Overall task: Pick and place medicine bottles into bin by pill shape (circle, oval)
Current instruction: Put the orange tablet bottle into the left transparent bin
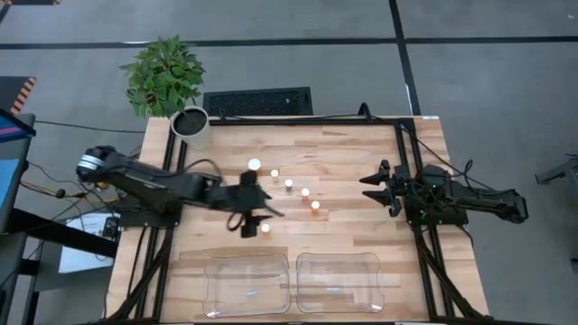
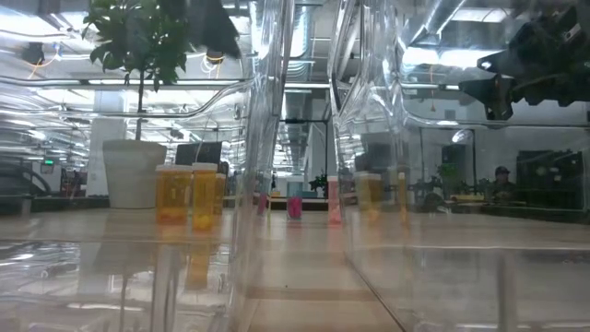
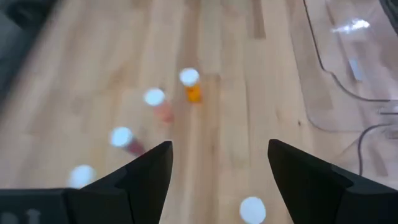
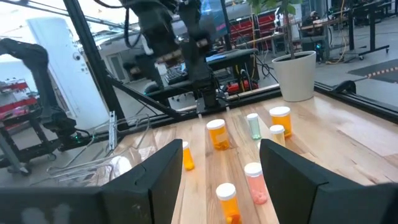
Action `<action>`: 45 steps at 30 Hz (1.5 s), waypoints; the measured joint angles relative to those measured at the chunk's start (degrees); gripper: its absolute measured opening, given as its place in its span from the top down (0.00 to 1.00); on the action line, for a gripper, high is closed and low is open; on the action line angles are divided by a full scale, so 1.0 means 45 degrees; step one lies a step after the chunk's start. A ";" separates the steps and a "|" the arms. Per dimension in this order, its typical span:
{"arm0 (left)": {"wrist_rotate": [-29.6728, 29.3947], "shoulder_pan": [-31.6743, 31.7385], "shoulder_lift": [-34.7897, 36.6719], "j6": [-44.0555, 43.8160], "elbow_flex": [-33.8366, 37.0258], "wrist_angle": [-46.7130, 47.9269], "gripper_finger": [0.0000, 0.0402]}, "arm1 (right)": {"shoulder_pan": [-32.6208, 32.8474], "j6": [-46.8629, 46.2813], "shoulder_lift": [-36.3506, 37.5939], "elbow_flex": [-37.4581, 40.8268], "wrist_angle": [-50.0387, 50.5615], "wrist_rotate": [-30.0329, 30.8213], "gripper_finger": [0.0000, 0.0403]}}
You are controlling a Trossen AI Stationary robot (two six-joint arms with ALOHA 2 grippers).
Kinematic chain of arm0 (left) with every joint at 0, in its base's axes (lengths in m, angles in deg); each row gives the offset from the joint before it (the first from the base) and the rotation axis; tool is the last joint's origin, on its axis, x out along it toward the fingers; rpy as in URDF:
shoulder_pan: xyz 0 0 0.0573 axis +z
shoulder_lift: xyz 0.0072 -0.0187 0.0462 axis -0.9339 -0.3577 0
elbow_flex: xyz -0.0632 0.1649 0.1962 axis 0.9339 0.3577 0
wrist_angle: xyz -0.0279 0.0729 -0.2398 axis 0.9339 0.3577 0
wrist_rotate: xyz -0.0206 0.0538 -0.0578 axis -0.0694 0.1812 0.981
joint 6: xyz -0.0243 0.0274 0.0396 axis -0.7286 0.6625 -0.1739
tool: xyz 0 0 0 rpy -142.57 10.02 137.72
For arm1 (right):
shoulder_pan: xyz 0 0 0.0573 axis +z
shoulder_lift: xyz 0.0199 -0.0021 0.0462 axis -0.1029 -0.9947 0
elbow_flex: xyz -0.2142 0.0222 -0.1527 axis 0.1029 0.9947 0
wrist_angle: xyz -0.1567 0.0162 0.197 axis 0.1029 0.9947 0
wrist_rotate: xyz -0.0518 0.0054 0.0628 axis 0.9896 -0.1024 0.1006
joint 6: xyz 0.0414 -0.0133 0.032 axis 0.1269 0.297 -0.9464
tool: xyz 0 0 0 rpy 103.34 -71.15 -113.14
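Note:
I will use my left gripper to grab the white cap (image 1: pixel 265 227) (image 3: pixel 252 210) of the single medicine bottle that stands apart from the row, closer to the bins.
Several small white-capped medicine bottles stand upright in a slanting row on the wooden table, from a larger one (image 1: pixel 255 164) to an orange one (image 1: pixel 315 206). One more (image 1: pixel 265 227) stands apart, nearer the bins. My left gripper (image 1: pixel 260 219) hangs open above the table beside that single bottle (image 3: pixel 252 208), slanting down toward the row (image 3: pixel 189 78), and touches nothing. My right gripper (image 1: pixel 375 185) waits open and level at the table's right side, facing the bottles (image 4: pixel 217 134).
Two clear plastic bins (image 1: pixel 246 282) (image 1: pixel 339 280) sit side by side at the near edge. A white plant pot (image 1: pixel 191 125) stands at the far left corner. Bare wood lies between the bottle row and the bins.

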 joint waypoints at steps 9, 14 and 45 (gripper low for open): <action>0.2935 0.1812 -0.2083 0.0563 -0.0005 -0.0047 0.36 | 0.0000 0.0000 0.0000 -0.0002 0.0232 0.0000 0.44; 0.2956 0.1327 -0.2572 0.0923 -0.0004 0.0467 0.36 | 0.0000 -0.0005 -0.0005 0.0000 0.0512 0.0005 0.44; 0.2392 0.0002 -0.2310 0.0680 0.2258 -0.2001 0.36 | 0.0000 -0.0010 -0.0005 -0.0002 0.0647 0.0005 0.44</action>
